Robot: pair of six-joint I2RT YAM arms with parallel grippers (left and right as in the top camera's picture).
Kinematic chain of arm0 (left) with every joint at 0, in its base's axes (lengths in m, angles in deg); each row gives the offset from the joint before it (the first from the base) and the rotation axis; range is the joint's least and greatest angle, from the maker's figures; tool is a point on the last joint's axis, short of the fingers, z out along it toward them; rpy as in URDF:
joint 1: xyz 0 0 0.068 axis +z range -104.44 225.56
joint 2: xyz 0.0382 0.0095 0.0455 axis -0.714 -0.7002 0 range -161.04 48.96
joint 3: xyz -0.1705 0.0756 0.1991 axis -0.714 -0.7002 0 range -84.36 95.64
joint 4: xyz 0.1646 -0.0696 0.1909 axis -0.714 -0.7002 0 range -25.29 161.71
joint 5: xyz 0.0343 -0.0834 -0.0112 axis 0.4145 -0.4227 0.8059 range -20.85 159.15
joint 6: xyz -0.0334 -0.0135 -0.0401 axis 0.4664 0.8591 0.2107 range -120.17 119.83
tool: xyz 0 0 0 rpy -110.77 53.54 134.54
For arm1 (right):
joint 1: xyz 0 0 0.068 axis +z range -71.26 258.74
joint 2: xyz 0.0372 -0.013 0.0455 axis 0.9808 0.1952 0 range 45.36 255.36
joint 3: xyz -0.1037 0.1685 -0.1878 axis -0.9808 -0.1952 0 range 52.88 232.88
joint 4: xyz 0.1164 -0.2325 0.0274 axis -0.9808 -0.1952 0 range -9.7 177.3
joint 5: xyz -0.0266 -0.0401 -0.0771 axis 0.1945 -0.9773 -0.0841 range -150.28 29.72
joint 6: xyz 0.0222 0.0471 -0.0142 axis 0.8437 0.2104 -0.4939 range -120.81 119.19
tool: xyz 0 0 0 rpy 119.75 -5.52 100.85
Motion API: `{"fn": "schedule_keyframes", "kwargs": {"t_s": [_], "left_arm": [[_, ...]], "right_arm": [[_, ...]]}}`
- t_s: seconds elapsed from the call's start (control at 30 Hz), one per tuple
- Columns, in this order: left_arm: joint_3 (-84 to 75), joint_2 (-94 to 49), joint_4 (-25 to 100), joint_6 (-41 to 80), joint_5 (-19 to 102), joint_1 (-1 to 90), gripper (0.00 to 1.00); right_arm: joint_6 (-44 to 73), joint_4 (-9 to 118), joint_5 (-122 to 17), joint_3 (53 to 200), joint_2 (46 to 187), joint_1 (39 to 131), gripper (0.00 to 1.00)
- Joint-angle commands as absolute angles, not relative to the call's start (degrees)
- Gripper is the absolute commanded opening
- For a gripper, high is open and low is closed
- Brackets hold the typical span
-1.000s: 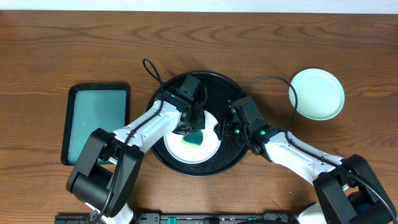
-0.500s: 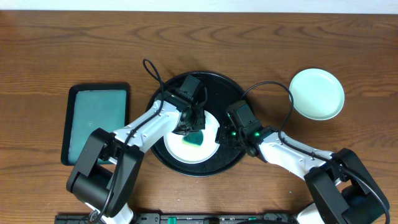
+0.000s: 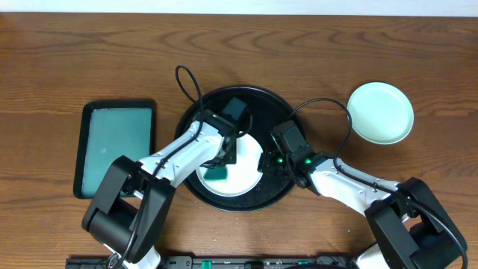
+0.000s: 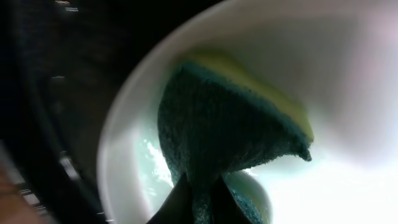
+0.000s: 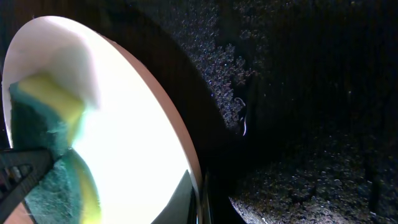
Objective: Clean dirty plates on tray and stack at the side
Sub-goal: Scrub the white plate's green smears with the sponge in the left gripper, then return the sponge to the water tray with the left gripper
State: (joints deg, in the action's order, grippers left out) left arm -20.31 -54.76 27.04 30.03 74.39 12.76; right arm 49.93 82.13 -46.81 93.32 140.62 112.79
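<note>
The green and yellow sponge will go down in the teal tray [image 3: 131, 155], toward the side of the black tray, as I set it there with my left gripper.
A white plate [image 3: 240, 178] lies on the round black tray [image 3: 258, 104]. My left gripper [image 3: 222, 166] is shut on a green and yellow sponge [image 3: 217, 172] and presses it on the plate's left part. In the left wrist view the sponge [image 4: 230, 124] fills the middle above my fingertips [image 4: 200, 200], against the plate [image 4: 124, 143]. My right gripper [image 3: 264, 162] is shut on the plate's right rim; the right wrist view shows its fingers [image 5: 200, 198] clamping the rim of the plate [image 5: 137, 118], with the sponge [image 5: 43, 130] beyond. A pale mint plate [image 3: 381, 112] sits on the table at the right.
A rectangular dark-rimmed teal tray [image 3: 116, 145] lies at the left on the wooden table. The black tray's floor [image 5: 305, 124] carries water droplets. Arm cables loop over the tray's far rim and toward the mint plate.
My left gripper has dragged the sponge from the plate's middle toward its lower left. My right gripper has shifted slightly left onto the plate's rim.
</note>
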Motion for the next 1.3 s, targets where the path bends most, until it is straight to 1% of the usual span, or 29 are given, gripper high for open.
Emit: {"fn": "schedule_keyframes", "kwargs": {"t_s": [0.0, 0.1, 0.2, 0.37, 0.53, 0.67, 0.87, 1.07, 1.13, 1.27], "left_arm": [[-22.19, -56.91, 25.03, 30.66, 86.39, 13.77, 0.07], [-20.77, -56.91, 24.77, 30.57, 89.4, 13.77, 0.07], [-17.8, -56.84, 23.42, 30.6, 89.34, 13.77, 0.07], [-11.57, -55.29, 19.72, 30.57, 86.15, 13.77, 0.07], [-7.07, -52.32, 16.73, 30.55, 85.95, 14.07, 0.07], [-5.54, -50.61, 14.35, 30.62, 85.51, 16.65, 0.07], [-5.36, -48.56, 11.18, 30.55, 82.54, 25.42, 0.08], [-5.38, -48.03, 9.06, 30.25, 75.13, 38.53, 0.06], [-5.38, -48.03, 9.43, 28.13, 71.85, 42.53, 0.07], [-5.38, -48.14, 10.11, 26.29, 71.09, 48.87, 0.07]], "right_arm": [[52.34, 81.91, -46.96, 93.48, 142.78, 113.29, 0.01], [52.34, 81.72, -46.98, 93.48, 142.78, 113.29, 0.01], [52.38, 81.69, -47.2, 93.48, 142.78, 113.29, 0.01], [52.4, 81.52, -47.38, 93.48, 142.78, 113.29, 0.01], [52.38, 81.52, -47.36, 93.48, 142.78, 113.29, 0.01], [52.36, 81.52, -47.33, 93.48, 142.78, 113.29, 0.01], [52.34, 81.54, -47.33, 93.48, 142.78, 113.29, 0.01], [52.34, 81.76, -47.36, 93.48, 142.78, 113.29, 0.01], [52.32, 81.74, -47.36, 93.48, 142.78, 113.29, 0.01], [52.32, 81.74, -47.36, 93.48, 142.78, 113.29, 0.01]]}}
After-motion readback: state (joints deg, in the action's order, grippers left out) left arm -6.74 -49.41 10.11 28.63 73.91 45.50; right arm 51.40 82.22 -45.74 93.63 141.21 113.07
